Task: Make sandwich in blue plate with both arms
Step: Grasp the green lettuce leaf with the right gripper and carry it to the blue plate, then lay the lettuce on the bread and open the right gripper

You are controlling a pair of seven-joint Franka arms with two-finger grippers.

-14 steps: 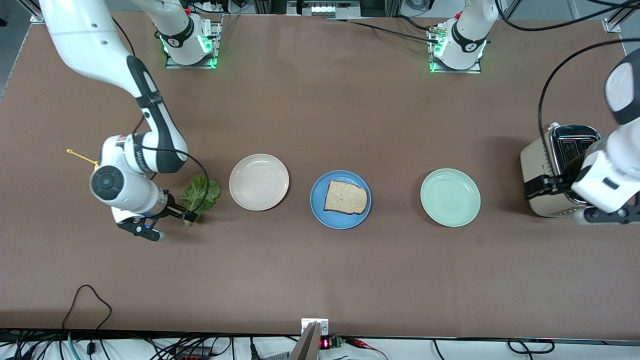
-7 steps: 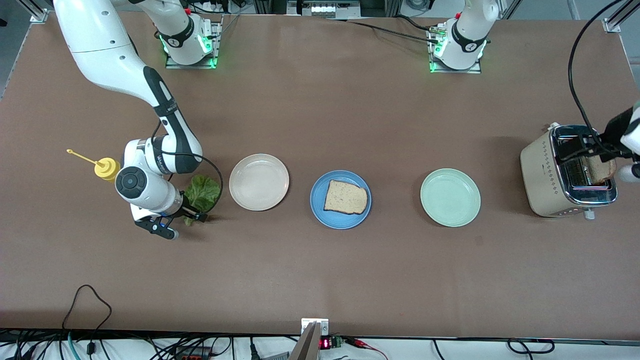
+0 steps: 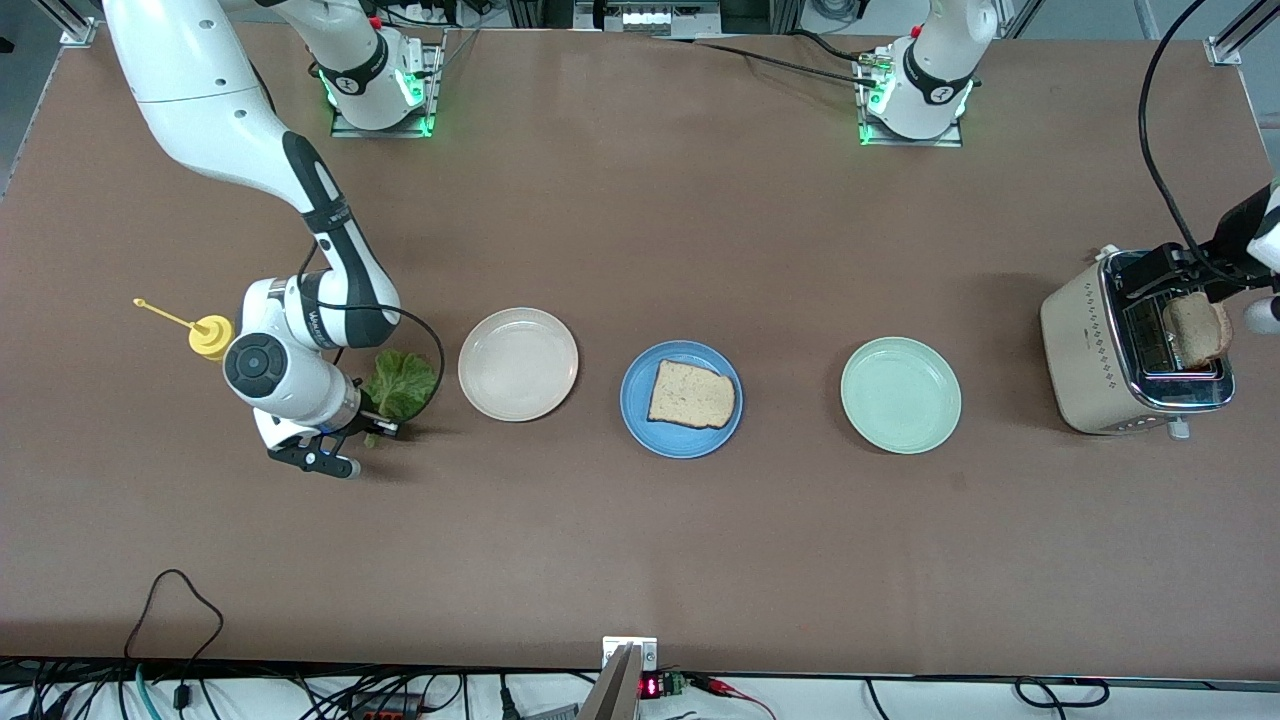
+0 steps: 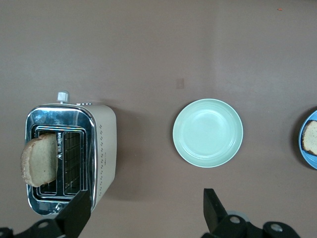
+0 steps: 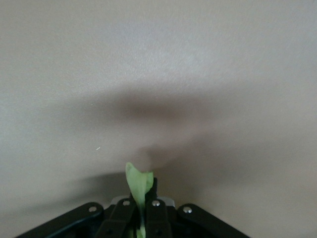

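The robot's right gripper needs to let go of the lettuce leaf on top of the bread slice in the blue plate [image 3: 698, 380].
The blue plate [image 3: 640, 425] holds one slice of bread [image 3: 691, 395] at the table's middle; its edge shows in the left wrist view [image 4: 303, 148]. My right gripper [image 3: 385, 428] is shut on the edge of a ruffled green lettuce leaf [image 3: 405, 380] beside the cream-white plate [image 3: 518, 363]; the right wrist view shows the leaf [image 5: 138, 181] pinched in the gripper [image 5: 142, 191]. A second bread slice [image 3: 1197, 330] sticks out of the toaster [image 3: 1085, 350]. My left gripper [image 3: 1205, 270] is open above the toaster, holding nothing [image 4: 144, 198].
A pale mint-green plate [image 3: 900, 395] lies between the blue plate and the toaster. A yellow squeeze bottle [image 3: 210, 335] stands beside the right arm's wrist. Cables hang over the table's near edge.
The right gripper came down and shut on the lettuce, uncovering the yellow bottle. The left arm rose from over the toaster, and the bread slice in it now shows.
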